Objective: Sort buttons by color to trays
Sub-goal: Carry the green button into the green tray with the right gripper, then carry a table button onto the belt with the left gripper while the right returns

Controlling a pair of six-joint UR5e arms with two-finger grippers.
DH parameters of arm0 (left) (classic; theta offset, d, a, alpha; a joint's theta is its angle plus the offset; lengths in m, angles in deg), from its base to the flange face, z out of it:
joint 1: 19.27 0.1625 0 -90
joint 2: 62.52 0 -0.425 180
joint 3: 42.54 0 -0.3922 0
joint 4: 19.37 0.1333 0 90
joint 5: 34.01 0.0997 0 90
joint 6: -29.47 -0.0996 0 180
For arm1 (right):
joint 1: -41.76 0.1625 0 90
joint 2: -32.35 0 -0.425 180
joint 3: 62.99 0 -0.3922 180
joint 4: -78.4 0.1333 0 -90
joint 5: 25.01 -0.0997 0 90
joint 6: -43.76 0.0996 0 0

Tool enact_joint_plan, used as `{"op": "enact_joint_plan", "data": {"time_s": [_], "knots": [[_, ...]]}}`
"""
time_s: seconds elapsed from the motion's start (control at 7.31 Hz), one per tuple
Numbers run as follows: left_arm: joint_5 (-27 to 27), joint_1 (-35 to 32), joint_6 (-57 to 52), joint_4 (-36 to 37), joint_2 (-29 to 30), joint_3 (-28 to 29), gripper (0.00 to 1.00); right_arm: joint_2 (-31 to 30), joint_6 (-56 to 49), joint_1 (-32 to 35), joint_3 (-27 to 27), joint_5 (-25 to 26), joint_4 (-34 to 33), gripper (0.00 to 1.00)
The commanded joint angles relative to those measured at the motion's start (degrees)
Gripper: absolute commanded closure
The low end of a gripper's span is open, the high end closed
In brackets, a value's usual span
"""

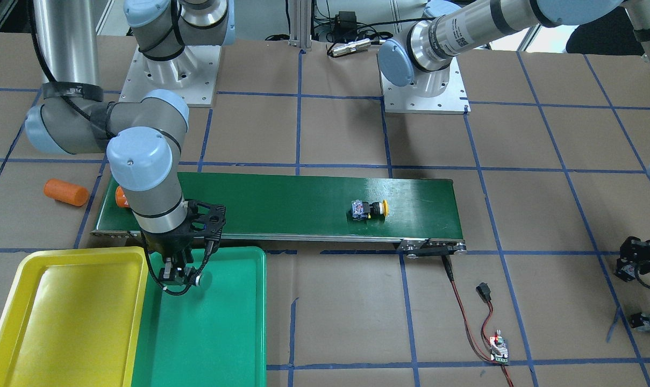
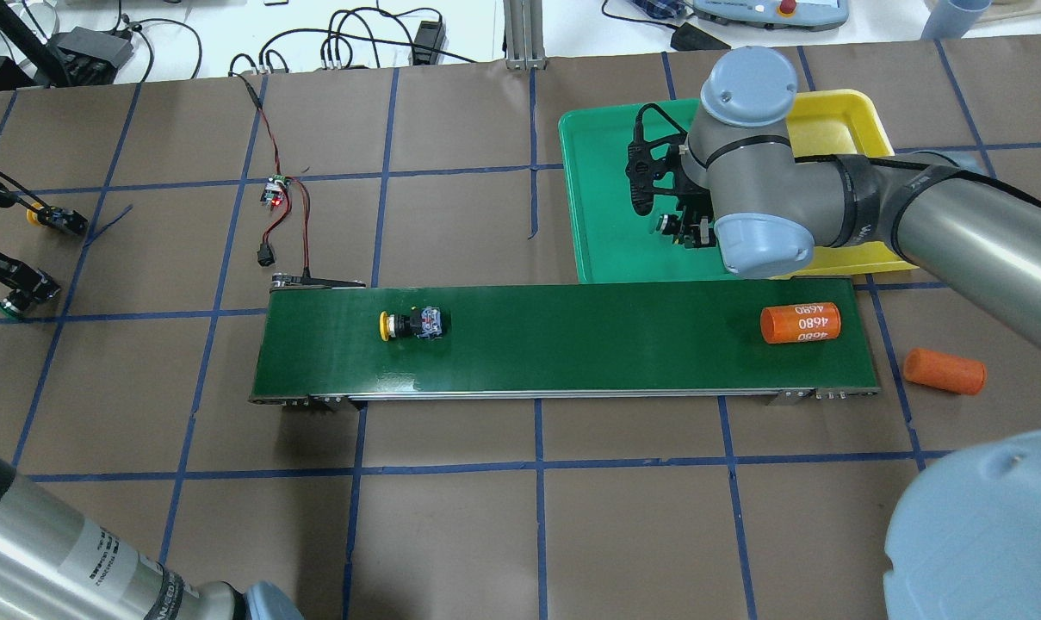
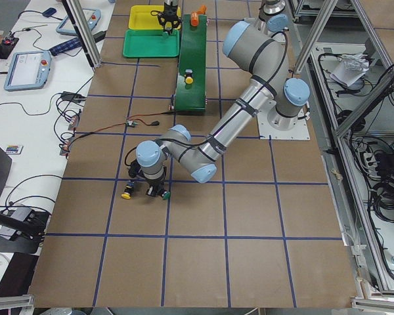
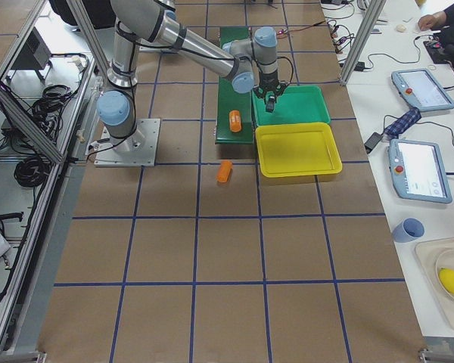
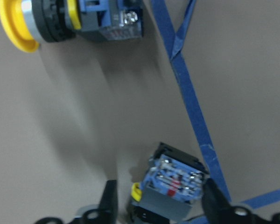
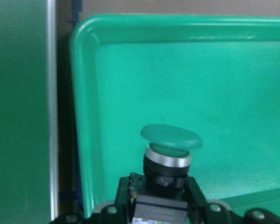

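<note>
My left gripper is to go near the belt's end by the wires. It will let go of the green button, now low over the table, there on the dark-green conveyor belt (image 1: 401, 207).
My right gripper (image 1: 179, 277) is shut on a green-capped button (image 6: 171, 140) and holds it above the green tray (image 1: 222, 333), near the corner next to the conveyor belt. The yellow tray (image 1: 61, 312) lies beside the green one. A yellow button (image 1: 369, 208) lies on its side on the belt. My left gripper (image 5: 161, 205) is low over the table at the far end. Its fingers stand on either side of a blue-grey button body (image 5: 175, 182), with a gap at one side. That button's cap is hidden in the left wrist view. Another yellow button (image 5: 60, 21) lies close by.
The dark-green conveyor belt (image 2: 572, 344) crosses the middle. An orange cylinder marked 4680 (image 2: 801, 323) lies on it and another (image 2: 944, 371) lies on the table beside it. A small circuit board with red and black wires (image 2: 272, 191) lies near the belt's other end.
</note>
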Motion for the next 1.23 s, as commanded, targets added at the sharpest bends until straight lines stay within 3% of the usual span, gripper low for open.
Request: {"op": "enact_joint_plan", "data": {"time_s": [0.0, 0.27, 0.68, 0.96, 1.09], "knots": [[-0.25, -0.27, 0.62, -3.77, -1.80, 0.08, 1.00, 0.33, -0.01, -0.48, -0.18, -0.04, 0.11, 0.00], [-0.08, -2.63, 1.41, -8.61, -7.92, -0.70, 1.00, -4.75, 0.08, -0.48, -3.92, -0.13, 0.11, 0.00], [3.00, -22.35, 0.97, -20.47, -22.33, -8.07, 1.00, -13.37, 1.13, 1.26, -15.35, 0.05, 0.11, 0.00], [3.44, -35.80, 1.23, -19.71, -28.59, -17.70, 1.00, -14.09, 1.22, 5.48, -15.82, 0.22, 3.77, 0.00], [6.92, -40.83, 2.80, -10.91, -30.70, -24.20, 1.00, -14.18, 1.13, 5.49, -15.04, 0.14, 7.02, 0.00]]}}
